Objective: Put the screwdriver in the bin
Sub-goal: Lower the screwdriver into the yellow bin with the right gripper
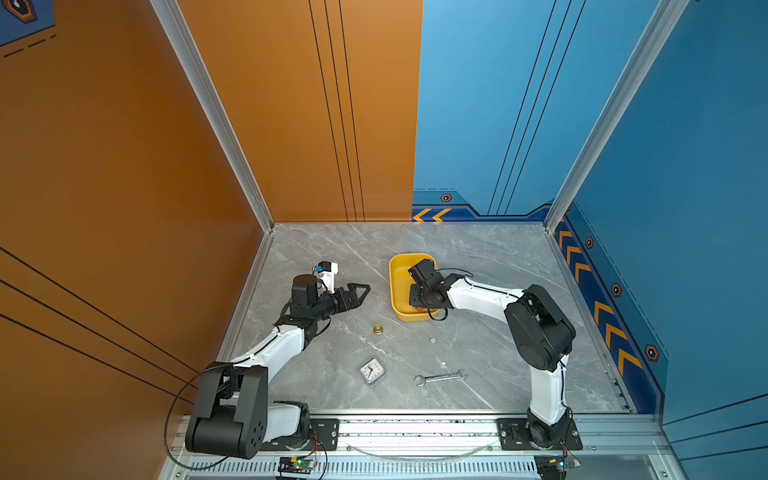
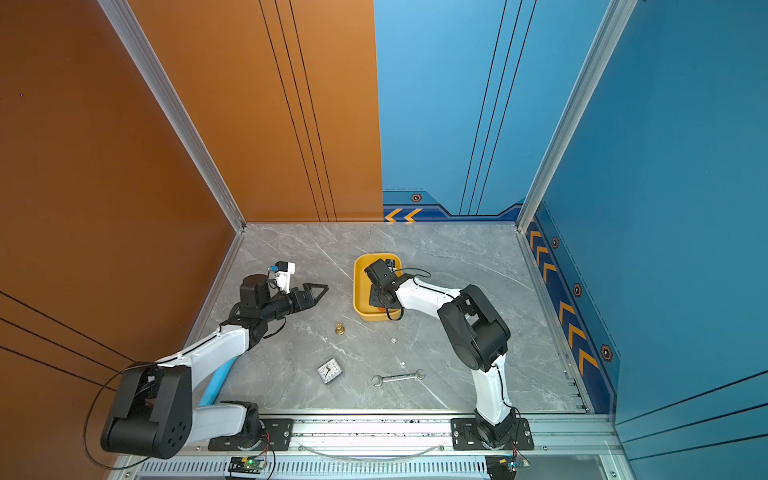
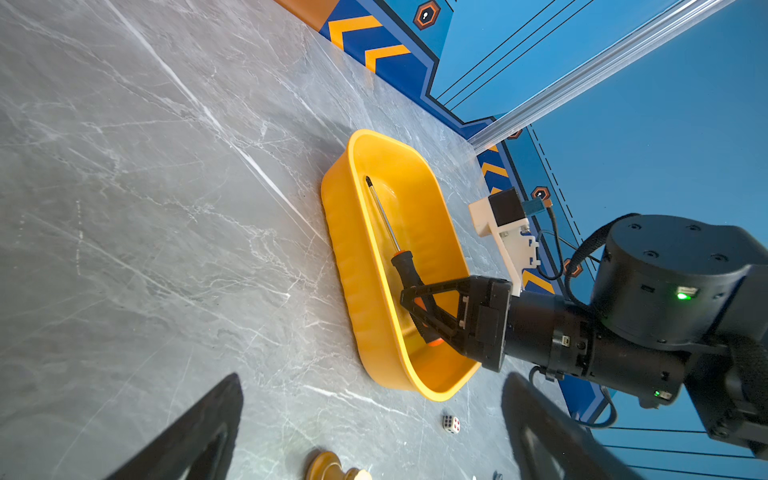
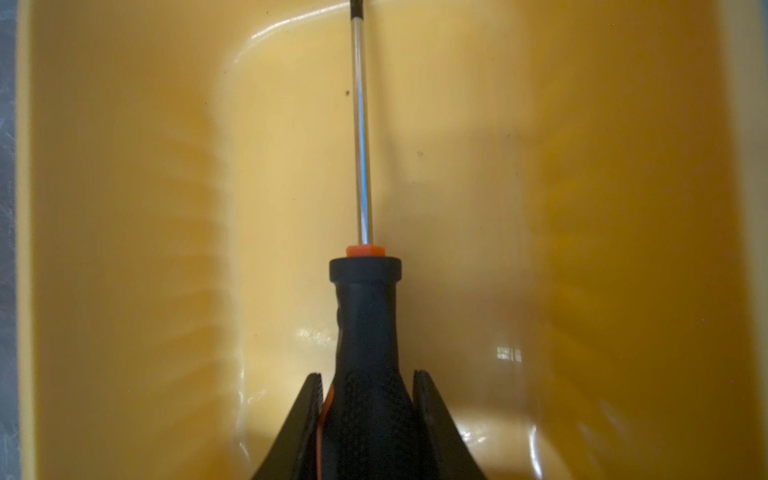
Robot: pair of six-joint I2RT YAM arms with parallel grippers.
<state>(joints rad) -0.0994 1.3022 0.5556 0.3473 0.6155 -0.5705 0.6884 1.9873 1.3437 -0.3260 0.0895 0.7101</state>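
Note:
My right gripper has the screwdriver. Next, I let go of it with that gripper so that it lies lengthwise on the middle of the yellow bin's bottom (image 1: 417, 290) (image 4: 379, 256).
The yellow bin (image 1: 392, 286) (image 2: 356, 286) sits mid-table, about halfway from left to right. My right gripper (image 4: 368, 376) (image 3: 409, 297) reaches down inside it, shut on the black handle of the screwdriver (image 4: 365, 316) (image 3: 404, 266). The thin metal shaft runs along the bin's length toward its far end, below the rim (image 3: 345, 257). I cannot tell whether the tip touches the floor. Only the orange end cap (image 1: 420, 309) peeks out under the wrist in both top views. My left gripper (image 1: 365, 289) (image 3: 374, 436) hovers open and holds nothing, to the left of the bin.
A brass piece (image 1: 378, 329) (image 3: 328, 467) and a small die (image 1: 432, 340) (image 3: 451, 424) lie in front of the bin. Nearer the front edge are a small clock (image 1: 371, 371) and a silver wrench (image 1: 440, 377). Walls enclose the table on three sides.

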